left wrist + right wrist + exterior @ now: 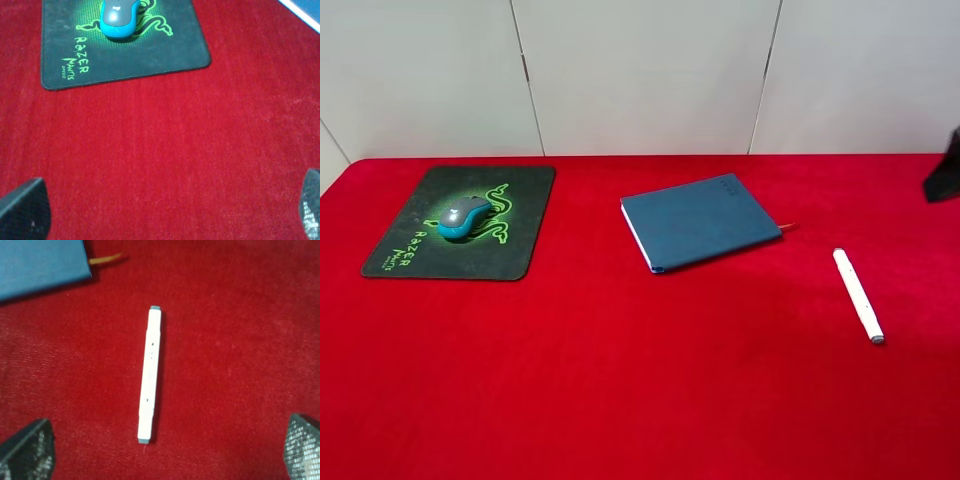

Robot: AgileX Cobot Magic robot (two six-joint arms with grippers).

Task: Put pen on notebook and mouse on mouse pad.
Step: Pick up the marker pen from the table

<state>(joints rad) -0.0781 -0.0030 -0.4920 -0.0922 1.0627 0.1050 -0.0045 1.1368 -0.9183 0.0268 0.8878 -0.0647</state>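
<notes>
The middle of the white pen's body (856, 290) (150, 364) has the printed letters on it. I take my right gripper down there next and close it.
The grey and blue mouse (465, 218) rests on the black mouse pad (525, 200) at the far left; the left wrist view shows the mouse (119, 17) on the pad (150, 55) ahead of my left gripper (167, 210). That gripper is open over bare cloth with nothing between its fingers. The dark blue notebook (700, 220) lies closed in the middle. To its right the white pen (858, 295) lies on the cloth, apart from the notebook. My right gripper (165, 447) hangs open above the pen (150, 375), which lies between its spread fingertips (27, 450); the notebook (40, 262) corner sits beyond.
A red cloth (640, 380) covers the whole table. A white panelled wall (640, 70) runs along the far edge. A dark part of the right arm (945, 175) juts in at the right edge. The red ribbon bookmark (105, 260) sticks out of the notebook toward the pen.
</notes>
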